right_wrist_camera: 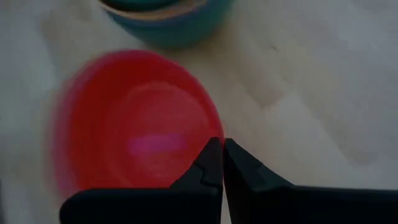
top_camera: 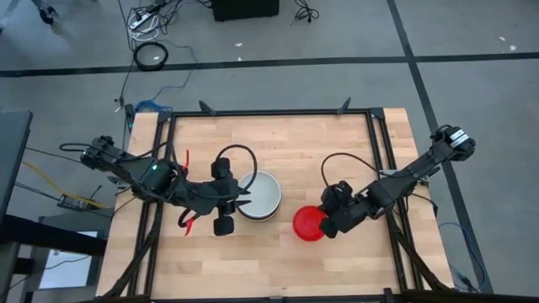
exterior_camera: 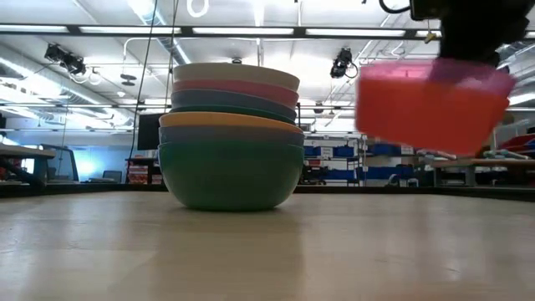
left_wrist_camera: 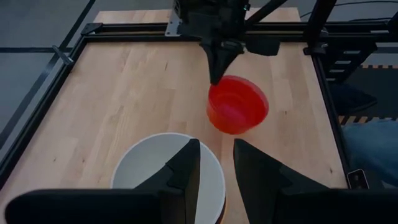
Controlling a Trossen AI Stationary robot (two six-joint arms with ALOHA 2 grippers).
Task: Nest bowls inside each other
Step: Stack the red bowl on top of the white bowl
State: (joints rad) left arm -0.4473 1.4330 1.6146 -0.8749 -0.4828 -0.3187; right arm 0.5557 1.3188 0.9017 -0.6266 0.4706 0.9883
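I will use my right gripper to release the red bowl, now tilted in the air beside the stack, inside the white bowl on top of the stack [top_camera: 261,199].
A stack of nested bowls [exterior_camera: 231,138] stands mid-table, resting on its teal bottom bowl, with the white bowl [top_camera: 263,195] on top. My left gripper [top_camera: 243,200] hovers open over the stack's left rim, its fingers [left_wrist_camera: 186,163] apart above the white bowl [left_wrist_camera: 143,174]; no touch shows. The small red bowl [top_camera: 306,225] hangs right of the stack, with my right gripper [top_camera: 325,222] shut on it. In the low view the red bowl [exterior_camera: 430,104] is in the air, tilted. My right gripper pinches the red bowl's rim [right_wrist_camera: 210,132] between its two fingers, on the side away from the stack. The fingers slant down from the table's right. The bowl is lifted clear of the table and tilted, its opening facing up.
A black metal frame [top_camera: 376,160] borders the wooden table top. Bare wood [top_camera: 295,151] lies behind the stack and the red bowl, and more lies along the near edge [top_camera: 269,269].
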